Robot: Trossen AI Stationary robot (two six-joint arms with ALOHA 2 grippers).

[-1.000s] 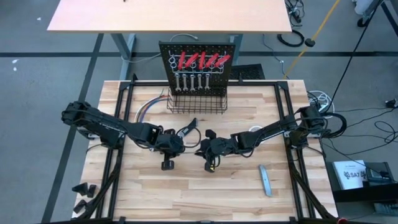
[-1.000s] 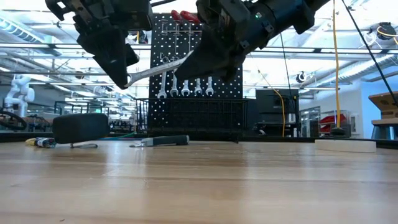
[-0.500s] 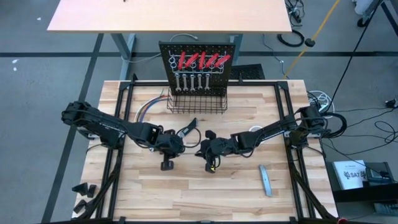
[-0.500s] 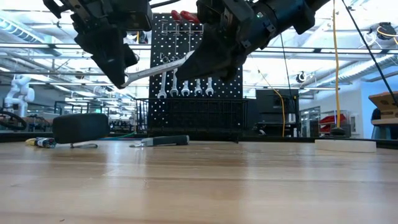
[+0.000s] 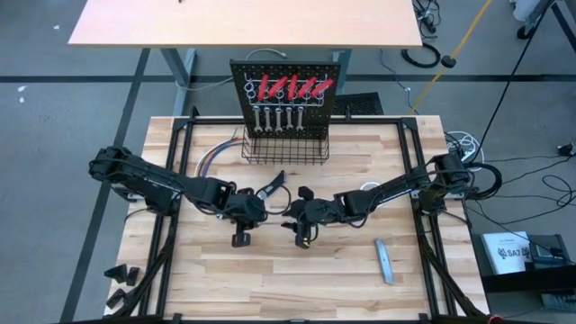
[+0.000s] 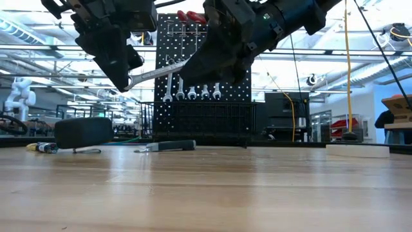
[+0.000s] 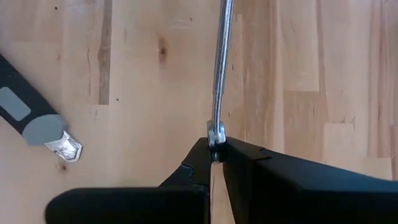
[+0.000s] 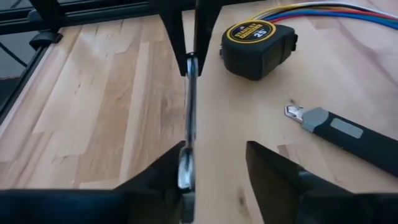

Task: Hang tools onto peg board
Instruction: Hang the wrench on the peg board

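Observation:
I should take the wrench's higher end (image 8: 186,169) with my right gripper, as my left gripper pinches only its lower end, and hold it while my left gripper grips farther along.
A silver wrench (image 6: 158,72) hangs in the air between my two grippers, over the middle of the table. My left gripper (image 5: 253,210) is shut on its lower end. My right gripper (image 8: 217,177) stands open around its higher end (image 8: 186,174), which lies close beside one finger (image 8: 166,182). The peg board (image 5: 288,94) stands upright at the table's far edge. Red-handled tools (image 5: 292,87) and several wrenches (image 5: 277,117) hang on it above its wire basket (image 5: 286,150). My left gripper pinches the wrench's end (image 7: 216,132) between its two fingertips, on its flat faces. The fingers slant down from the table's left. The wrench runs on from them toward my right gripper, tilted upward and clear of the table. My right gripper: I cannot tell whether its finger touches the wrench's other end.
A black-handled knife (image 8: 348,134) and a yellow-and-black tape measure (image 8: 258,46) lie on the table beyond the grippers. Coloured wires (image 5: 216,157) lie left of the basket. A grey bar (image 5: 384,261) lies near the right front.
My right gripper has opened around the wrench's higher end without shifting. The wrench stays tilted in the air, held by my left gripper.

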